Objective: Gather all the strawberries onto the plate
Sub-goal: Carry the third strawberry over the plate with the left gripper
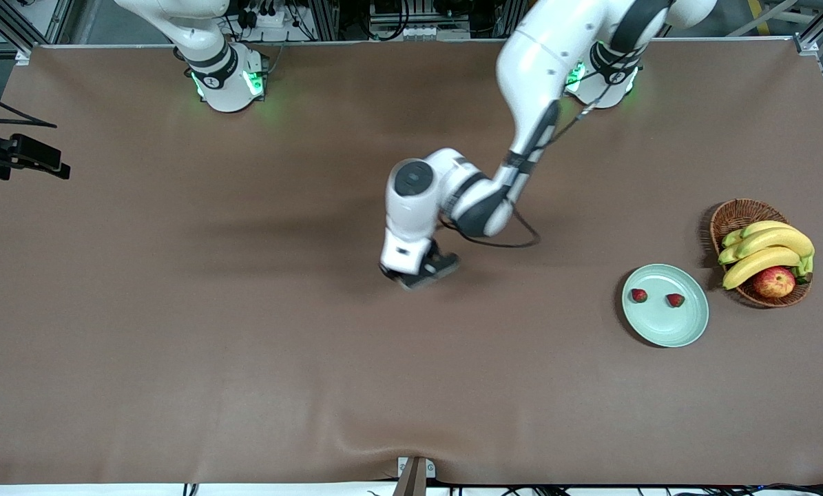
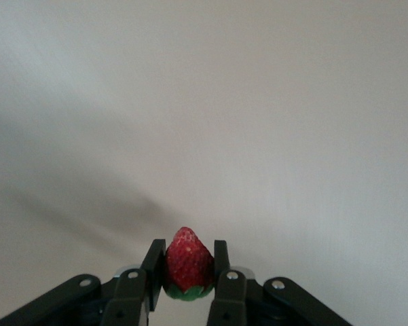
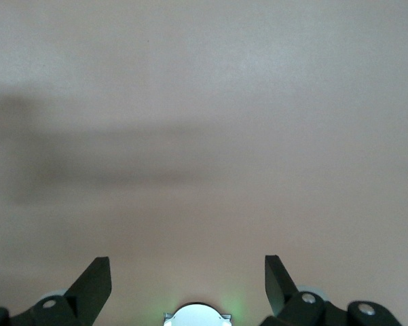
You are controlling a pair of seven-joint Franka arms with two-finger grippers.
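My left gripper has the red strawberry. It will let go of it between the two strawberries on the mint-green plate [image 1: 658, 297].
My left gripper [image 1: 419, 271] is low over the middle of the table, well away from the plate toward the right arm's end. In the left wrist view it [image 2: 188, 251] is shut on a red strawberry [image 2: 188, 263] with a green cap, held between both pads. This berry is hidden in the front view. The pale mint-green plate [image 1: 666, 329] lies toward the left arm's end and holds two strawberries [image 1: 639, 295] [image 1: 675, 300]. My right gripper [image 3: 188, 261] is open and empty over bare table near its own base; the right arm waits.
A brown wicker basket [image 1: 733, 213] with bananas [image 1: 769, 249] and a red-yellow apple [image 1: 774, 282] stands beside the plate, toward the left arm's end. A black cable [image 1: 514, 241] hangs from the left arm. The brown cloth has a ripple at its front edge [image 1: 383, 448].
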